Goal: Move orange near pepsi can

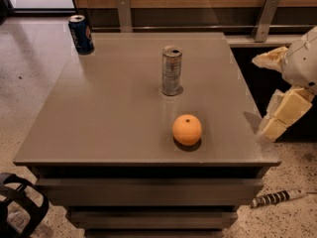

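Next, I need to grip the orange's side (pixel 197 131) facing my gripper, on the orange in front of the silver-grey can.
The orange (pixel 187 129) sits on the grey table (pixel 109 108), near its front right. The pepsi can (pixel 81 33), dark blue with a silver top, stands upright at the table's far left corner, far from the orange. My gripper (pixel 260 97) hangs off the table's right edge, to the right of the orange and apart from it. Its cream fingers (pixel 283 112) are spread open and hold nothing.
A taller silver-grey can (pixel 171 70) stands upright mid-table, just behind the orange. A wood-panelled wall with metal brackets (pixel 124 11) runs behind the table. A black object (pixel 20 207) lies on the floor at the front left, and a striped cable (pixel 275 198) at the front right.
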Robot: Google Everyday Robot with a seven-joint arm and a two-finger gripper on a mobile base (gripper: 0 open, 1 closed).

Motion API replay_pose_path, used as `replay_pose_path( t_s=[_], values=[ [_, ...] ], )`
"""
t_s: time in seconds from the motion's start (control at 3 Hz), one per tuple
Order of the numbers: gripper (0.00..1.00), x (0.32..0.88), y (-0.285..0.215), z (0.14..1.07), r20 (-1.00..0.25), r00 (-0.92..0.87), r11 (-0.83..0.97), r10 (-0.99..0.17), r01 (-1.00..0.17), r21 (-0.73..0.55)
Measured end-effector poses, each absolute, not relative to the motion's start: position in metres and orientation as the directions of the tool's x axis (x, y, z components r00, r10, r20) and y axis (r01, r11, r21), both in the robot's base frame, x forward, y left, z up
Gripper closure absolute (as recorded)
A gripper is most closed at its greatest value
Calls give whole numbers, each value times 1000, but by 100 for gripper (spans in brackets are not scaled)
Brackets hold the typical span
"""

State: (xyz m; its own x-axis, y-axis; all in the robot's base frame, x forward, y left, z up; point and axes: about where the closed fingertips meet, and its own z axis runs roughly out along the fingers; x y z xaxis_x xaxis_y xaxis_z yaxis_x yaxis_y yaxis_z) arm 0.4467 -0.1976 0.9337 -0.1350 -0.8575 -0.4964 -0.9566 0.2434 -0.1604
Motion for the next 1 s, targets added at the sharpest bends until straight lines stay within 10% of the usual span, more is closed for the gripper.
replay_pose_path(
  t_s=[1.0],
  values=[
    [0, 458, -150, 878, -796, -53, 264, -603, -955, -137]
  ],
)
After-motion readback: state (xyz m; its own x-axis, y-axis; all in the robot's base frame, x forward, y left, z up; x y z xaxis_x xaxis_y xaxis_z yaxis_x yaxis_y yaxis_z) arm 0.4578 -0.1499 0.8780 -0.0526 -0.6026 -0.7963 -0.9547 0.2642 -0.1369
